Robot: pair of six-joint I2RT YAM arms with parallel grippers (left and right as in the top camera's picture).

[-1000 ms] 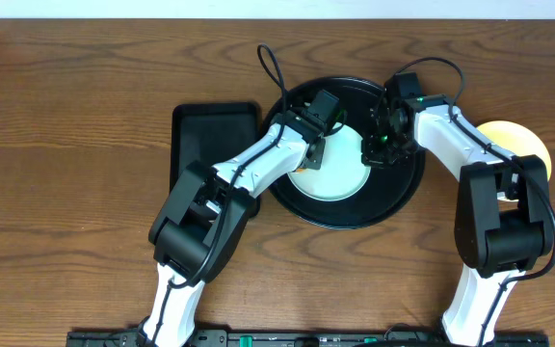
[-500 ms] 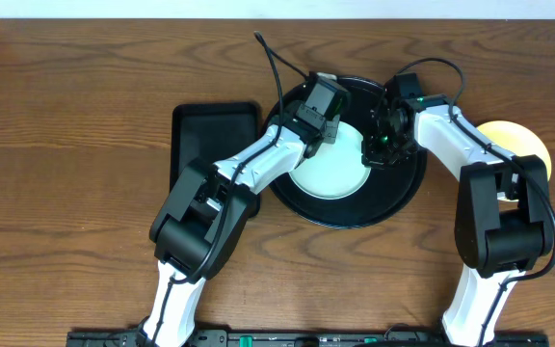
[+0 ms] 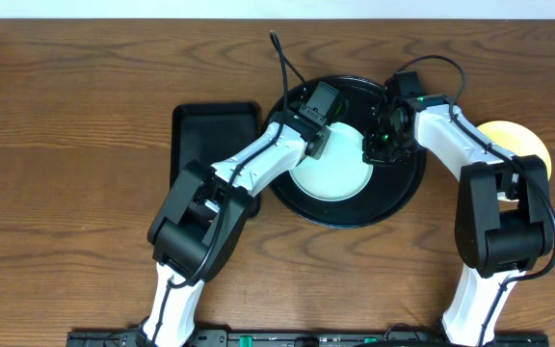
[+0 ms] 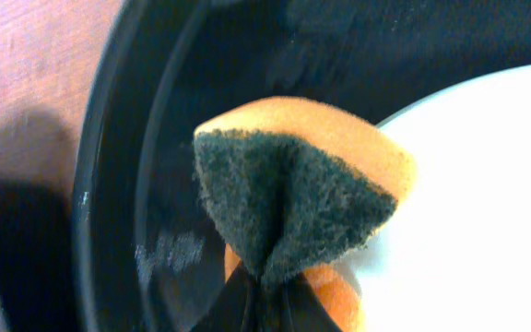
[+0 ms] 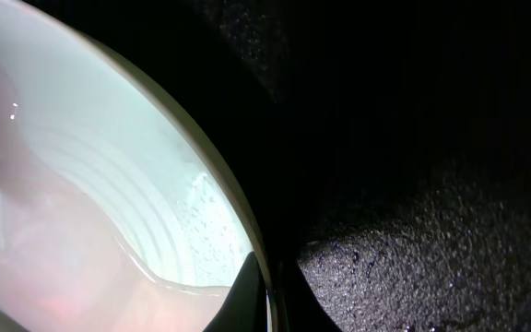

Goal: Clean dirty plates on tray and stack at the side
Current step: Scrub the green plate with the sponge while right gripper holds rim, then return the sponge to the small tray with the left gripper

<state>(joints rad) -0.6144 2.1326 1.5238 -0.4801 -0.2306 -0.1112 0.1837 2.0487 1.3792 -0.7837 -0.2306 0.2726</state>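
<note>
The orange sponge, held over the round tray's floor now, will be let go by my left gripper near the middle of the smaller rectangular black tray (image 3: 207,180).
A light blue plate (image 3: 330,173) lies in the round black tray (image 3: 398,198). My left gripper (image 3: 318,135) is shut on an orange sponge with a dark green scrub face (image 4: 293,189), held over the tray floor at the plate's upper left edge (image 4: 487,203). My right gripper (image 3: 376,146) is shut on the plate's right rim (image 5: 247,240), one finger on each side of the rim. A pale yellow plate (image 3: 523,145) lies on the table to the right of the tray, partly hidden by the right arm.
A smaller rectangular black tray (image 3: 200,145) sits left of the round tray, partly under the left arm. The tray's raised rim (image 4: 109,184) runs close to the sponge on the left. A cable loops above the tray (image 3: 282,63).
The left gripper with the sponge swung up to the plate's top edge, then came back down a little toward the plate's upper left. The right gripper has stayed on the rim.
</note>
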